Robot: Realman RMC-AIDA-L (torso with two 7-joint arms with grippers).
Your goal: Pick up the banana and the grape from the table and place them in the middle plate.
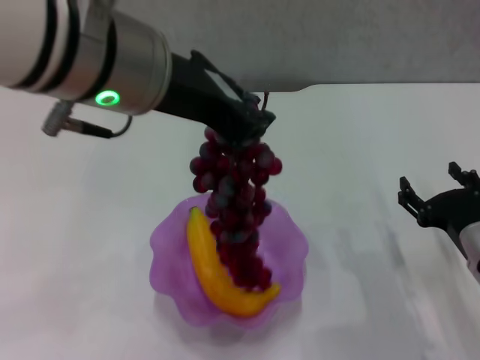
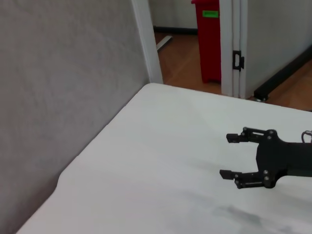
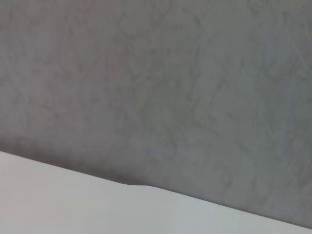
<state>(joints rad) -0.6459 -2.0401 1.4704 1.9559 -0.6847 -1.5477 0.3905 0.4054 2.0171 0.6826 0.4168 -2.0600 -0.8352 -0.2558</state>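
The robot's left gripper should release the grape across the middle of the yellow banana (image 1: pixel 210 274) inside the purple plate.
In the head view the dark red grape (image 1: pixel 237 204) hangs as a long bunch from my left gripper (image 1: pixel 250 124), which is shut on its top. The bunch's lower end reaches into the middle plate (image 1: pixel 166 244), a translucent purple bowl with a wavy rim on the white table (image 1: pixel 75 247). The yellow banana (image 1: pixel 214 271) lies inside that plate, beside the grapes' lower end. My right gripper (image 1: pixel 439 189) hovers open at the right, away from the plate; the left wrist view also shows the right gripper (image 2: pixel 235 156) open over the table.
A grey wall (image 3: pixel 156 87) stands behind the table's notched far edge (image 3: pixel 136 185). In the left wrist view a doorway with a red bin (image 2: pixel 210 39) lies beyond the table's corner.
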